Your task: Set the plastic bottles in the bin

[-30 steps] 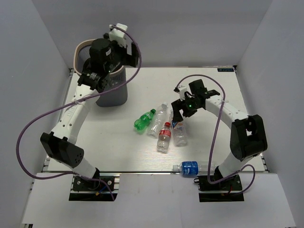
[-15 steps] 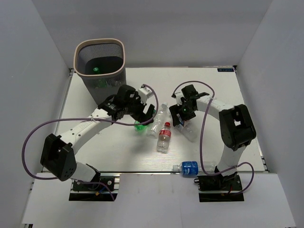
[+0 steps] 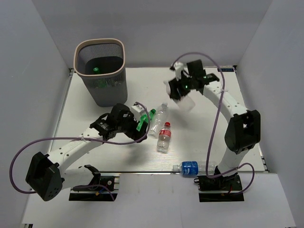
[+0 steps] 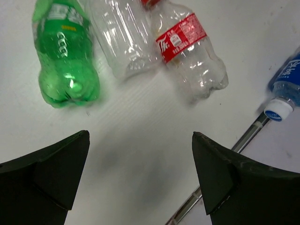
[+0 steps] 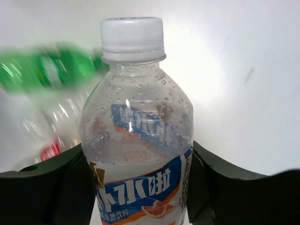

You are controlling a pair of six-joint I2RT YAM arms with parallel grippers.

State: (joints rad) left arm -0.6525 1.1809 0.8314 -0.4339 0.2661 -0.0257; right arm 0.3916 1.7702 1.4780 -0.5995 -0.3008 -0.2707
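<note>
Next, my left gripper needs to close on the bottom end of the green bottle (image 3: 139,127) (image 4: 69,83), below its label.
My right gripper (image 3: 182,90) is shut on a clear bottle (image 3: 188,103) with a white cap and a blue and orange label, held above the back of the table. The right wrist view shows that bottle (image 5: 138,126) between the fingers (image 5: 42,187). My left gripper (image 3: 141,125) is open and empty, low over a green bottle (image 3: 152,113). In the left wrist view (image 4: 140,135) it is just short of the green bottle (image 4: 65,56), a clear bottle (image 4: 124,37) and a red-labelled bottle (image 4: 187,51). The grey bin (image 3: 76,54) stands at the back left with something green inside.
A blue-labelled bottle (image 3: 190,167) lies at the table's front edge, by the right arm's base; it also shows in the left wrist view (image 4: 287,82). The clear bottle (image 3: 159,118) and the red-labelled bottle (image 3: 164,137) lie side by side mid-table. Grey walls enclose the table.
My left arm came from over the bin down to the bottles, open and empty. My right gripper closed on the clear bottle and lifted it toward the back of the table.
</note>
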